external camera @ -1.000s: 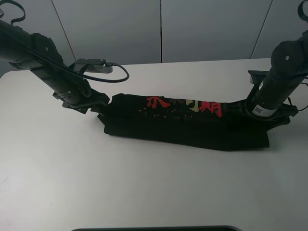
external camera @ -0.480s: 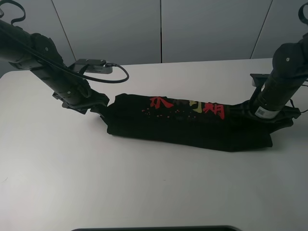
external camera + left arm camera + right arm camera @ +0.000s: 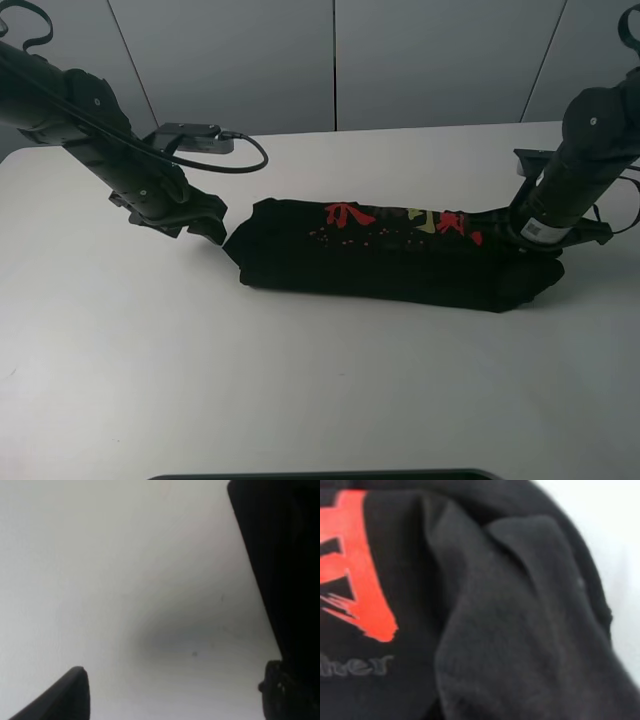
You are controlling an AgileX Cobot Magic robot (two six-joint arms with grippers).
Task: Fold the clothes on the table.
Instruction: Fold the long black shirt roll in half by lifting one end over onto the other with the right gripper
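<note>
Next, my right gripper lets go of the black garment's held end on top of the garment's end (image 3: pixel 328 222) near my left gripper.
A black garment (image 3: pixel 390 260) with red and yellow print lies folded into a long strip across the middle of the white table (image 3: pixel 300 390). My left gripper (image 3: pixel 214 229) is open and empty just off the strip's left end, a small gap away. In the left wrist view the left gripper (image 3: pixel 180 695) hangs over bare table, and the garment (image 3: pixel 280 555) fills one edge. My right gripper (image 3: pixel 528 236) is low on the strip's right end, its fingers hidden by the arm. The right wrist view shows bunched black cloth (image 3: pixel 510 630), red print (image 3: pixel 365 575) and white table along the right side.
A black cable (image 3: pixel 240 150) and a small grey box (image 3: pixel 190 136) are attached to the left arm. A dark edge (image 3: pixel 320 474) runs along the table's near side. A grey panelled wall stands behind.
The left end of the garment drew a little away from my left gripper as the strip shifted right. The right end bunched up under my right gripper. The left arm has barely moved.
</note>
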